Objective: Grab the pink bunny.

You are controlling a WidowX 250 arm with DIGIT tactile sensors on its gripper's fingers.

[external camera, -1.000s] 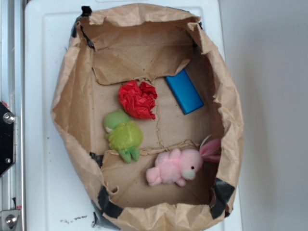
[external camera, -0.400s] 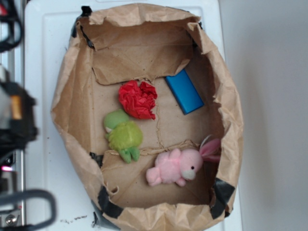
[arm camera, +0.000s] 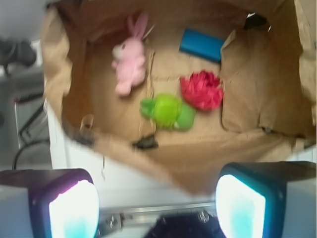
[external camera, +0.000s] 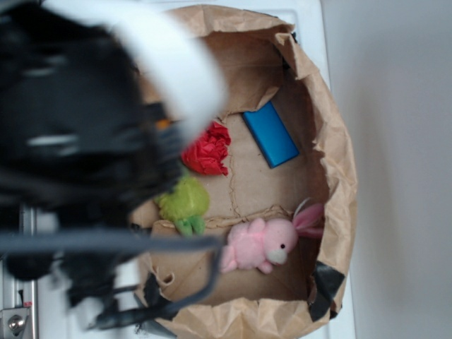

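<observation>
I should close my gripper on the upper body (external camera: 257,242) (arm camera: 132,62) of the pink bunny, at the spot that is just below the bunny's head.
The pink bunny (external camera: 261,246) lies on its side near the bag's front right corner, ears toward the right wall. In the wrist view the pink bunny (arm camera: 130,62) is far ahead at upper left, ears pointing away. My gripper (arm camera: 156,203) is open, its two pads wide apart with nothing between them, and it hangs outside the bag over the white surface and bag rim. My arm (external camera: 78,141) is a blurred black and white mass over the left of the exterior view, well left of the bunny.
A brown paper bag (external camera: 337,162) with raised crumpled walls holds everything. Inside are a green plush toy (external camera: 183,203), a crumpled red paper ball (external camera: 207,150) and a blue block (external camera: 270,134). The green plush (arm camera: 166,110) lies between my gripper and the bunny.
My arm has swept in from the left edge and now covers the left half of the exterior view. The toys and bag have not moved.
</observation>
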